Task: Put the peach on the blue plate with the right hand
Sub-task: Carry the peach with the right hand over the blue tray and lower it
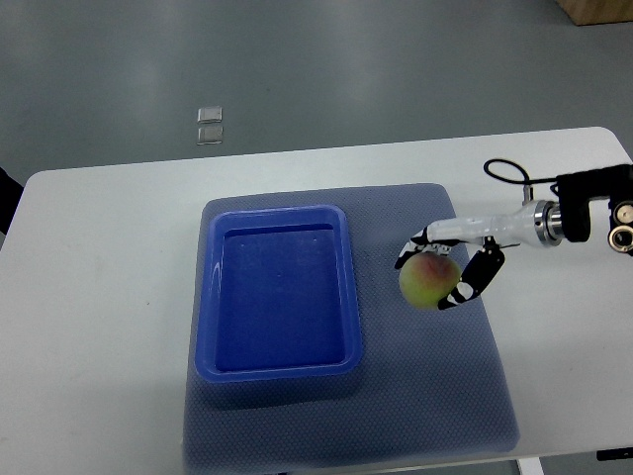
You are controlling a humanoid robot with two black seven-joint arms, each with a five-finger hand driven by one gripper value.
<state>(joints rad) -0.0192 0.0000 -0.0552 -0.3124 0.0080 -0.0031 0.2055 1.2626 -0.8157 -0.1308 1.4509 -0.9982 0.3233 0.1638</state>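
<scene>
My right gripper should release the peach near the middle of the blue plate [286,276], a little toward the plate's far rim. The peach is still held above the blue-grey mat, beside the plate.
A yellow-green peach with a red blush [428,280] is held above the blue-grey mat, just right of the blue plate [210,297], a deep rectangular tray with nothing in it. My right hand [437,269] reaches in from the right edge. Its fingers [478,279] curl around the peach from above and from the right side, touching it. The peach is a short gap from the tray's right rim. My left arm does not show.
The blue-grey mat [435,396] covers the middle of the white table [99,297]. A black cable loops above the right wrist [506,170]. Two small clear squares [209,126] lie on the floor beyond the table's far edge.
</scene>
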